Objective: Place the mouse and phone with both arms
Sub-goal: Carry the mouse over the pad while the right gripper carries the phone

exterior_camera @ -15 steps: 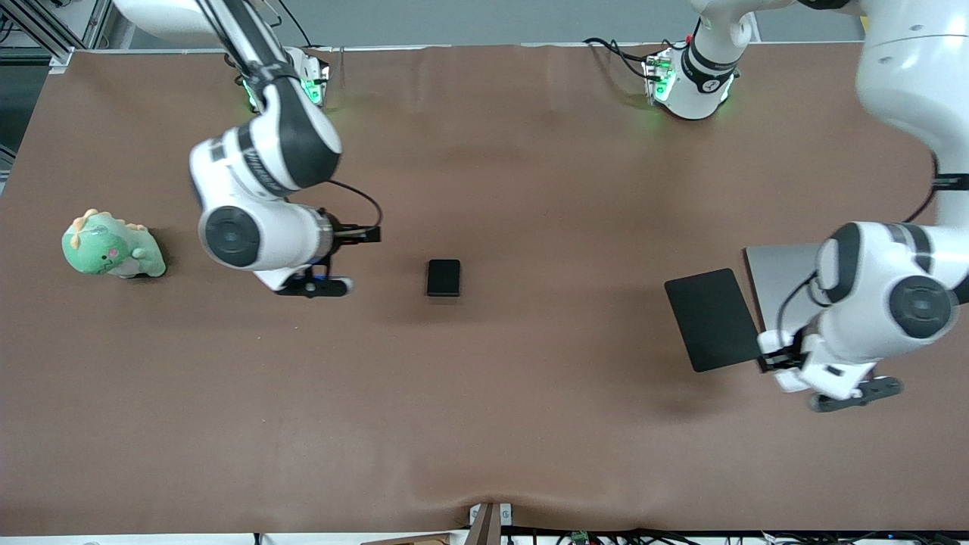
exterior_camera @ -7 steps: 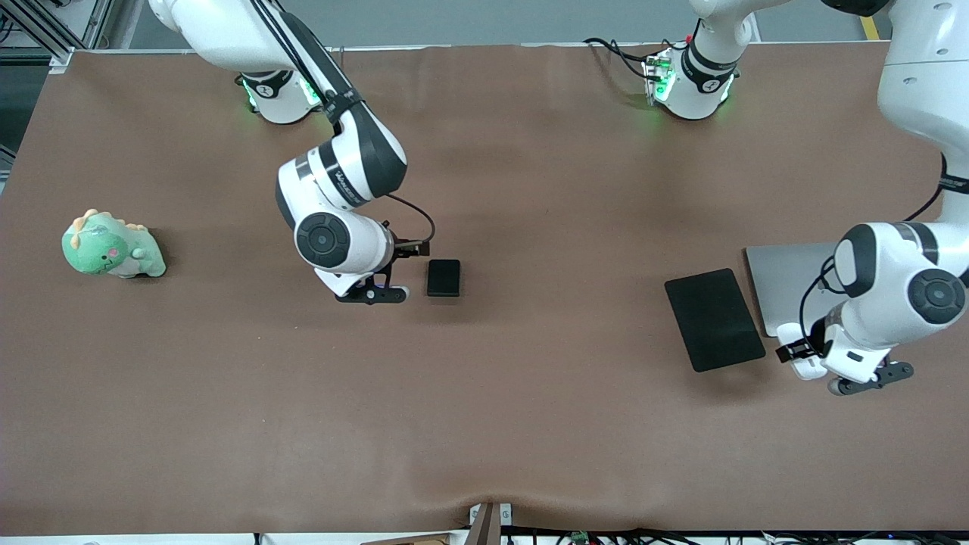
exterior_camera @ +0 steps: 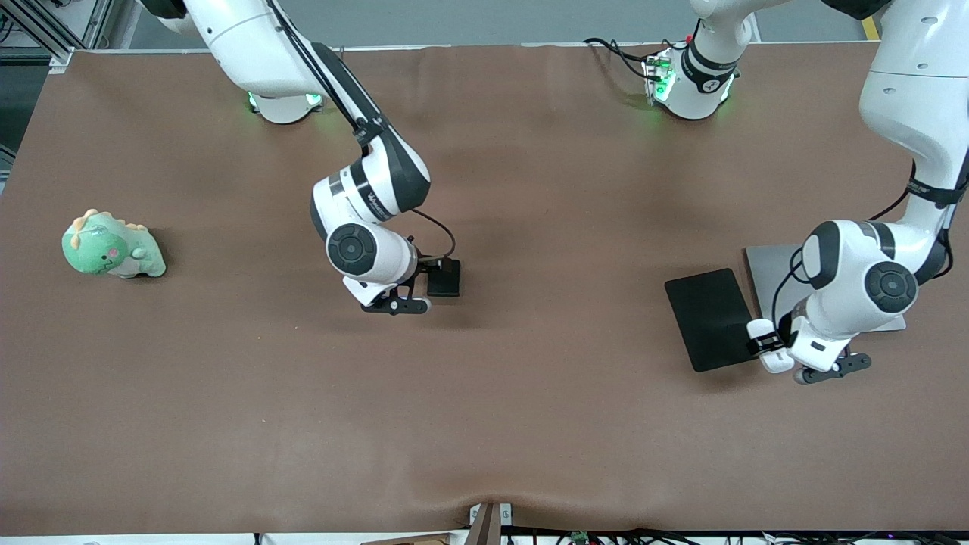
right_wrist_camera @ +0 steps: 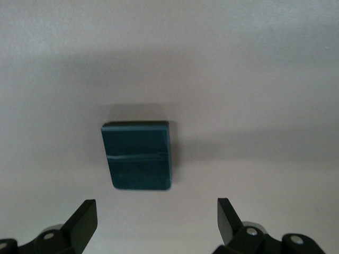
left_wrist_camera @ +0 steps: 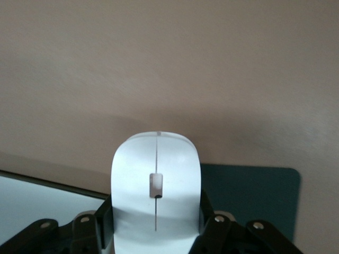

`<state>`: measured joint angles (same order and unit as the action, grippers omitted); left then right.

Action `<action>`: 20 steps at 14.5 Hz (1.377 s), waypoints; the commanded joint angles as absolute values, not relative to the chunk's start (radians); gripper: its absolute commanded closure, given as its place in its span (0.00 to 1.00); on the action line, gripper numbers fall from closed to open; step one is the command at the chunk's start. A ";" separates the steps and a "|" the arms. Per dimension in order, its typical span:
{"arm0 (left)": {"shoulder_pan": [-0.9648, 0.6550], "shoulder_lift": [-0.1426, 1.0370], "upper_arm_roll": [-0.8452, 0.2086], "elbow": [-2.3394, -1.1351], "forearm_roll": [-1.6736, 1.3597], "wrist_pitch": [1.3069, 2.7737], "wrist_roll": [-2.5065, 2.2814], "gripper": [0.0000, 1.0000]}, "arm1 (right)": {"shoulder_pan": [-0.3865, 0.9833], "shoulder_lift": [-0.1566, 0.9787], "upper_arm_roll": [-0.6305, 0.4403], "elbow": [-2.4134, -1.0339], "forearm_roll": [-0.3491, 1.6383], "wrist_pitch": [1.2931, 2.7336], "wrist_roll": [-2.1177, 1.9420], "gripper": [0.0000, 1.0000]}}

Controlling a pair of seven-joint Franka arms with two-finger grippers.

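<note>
Next, I release the white mouse from my left gripper on the middle of the black mouse pad [exterior_camera: 718, 325].
The white mouse [left_wrist_camera: 155, 190] sits clamped between the black fingers of my left gripper [left_wrist_camera: 155, 233]. In the front view the mouse [exterior_camera: 774, 357] and my left gripper [exterior_camera: 766, 347] hang over the edge of the black mouse pad [exterior_camera: 711, 318], at the pad's corner nearer the front camera. A small, squarish black box [exterior_camera: 447, 286] lies mid-table. My right gripper [exterior_camera: 437, 271] is low over it, open and empty. In the right wrist view the box [right_wrist_camera: 137, 156] lies just ahead of my right gripper [right_wrist_camera: 156, 222], not between its fingers [right_wrist_camera: 85, 219].
A grey flat slab [exterior_camera: 772, 265] lies beside the mouse pad toward the left arm's end and also shows in the left wrist view [left_wrist_camera: 32, 203]. A green plush dinosaur [exterior_camera: 112, 246] sits toward the right arm's end. The table has a brown cover [exterior_camera: 530, 416].
My right arm has swung from near the dinosaur side over to the box. My left arm, holding the mouse, has moved toward the mouse pad's edge.
</note>
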<state>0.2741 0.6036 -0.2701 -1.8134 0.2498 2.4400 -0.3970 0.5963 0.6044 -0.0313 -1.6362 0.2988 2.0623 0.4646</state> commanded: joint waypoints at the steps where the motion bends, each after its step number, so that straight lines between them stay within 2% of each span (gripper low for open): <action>1: 0.285 0.554 -0.299 -1.919 0.261 2.508 -0.443 1.00 | 0.615 0.626 -0.041 -1.629 0.324 2.092 0.488 0.00; 3: 0.281 0.552 -0.301 -1.986 0.261 2.609 -0.465 1.00 | 0.632 0.647 -0.041 -1.631 0.324 2.127 0.488 0.00; 12: 0.270 0.543 -0.316 -2.048 0.268 2.619 -0.505 1.00 | 0.670 0.709 -0.043 -1.658 0.319 2.272 0.509 0.00; 13: 0.264 0.546 -0.316 -2.048 0.267 2.619 -0.505 0.98 | 0.679 0.713 -0.043 -1.658 0.319 2.289 0.511 0.00; 14: 0.264 0.549 -0.316 -2.046 0.267 2.619 -0.505 0.65 | 0.680 0.718 -0.043 -1.660 0.319 2.295 0.511 0.00; 15: 0.264 0.552 -0.316 -2.046 0.267 2.617 -0.503 0.38 | 0.681 0.721 -0.043 -1.658 0.319 2.296 0.511 0.00; 16: 0.264 0.545 -0.316 -2.045 0.268 2.612 -0.499 0.00 | 0.683 0.726 -0.043 -1.658 0.318 2.299 0.511 0.00; 18: 0.259 0.516 -0.322 -2.030 0.268 2.596 -0.497 0.00 | 0.689 0.735 -0.044 -1.660 0.316 2.319 0.515 0.00; 20: 0.235 0.506 -0.330 -1.929 0.268 2.501 -0.497 0.00 | 0.693 0.739 -0.044 -1.660 0.310 2.319 0.514 0.00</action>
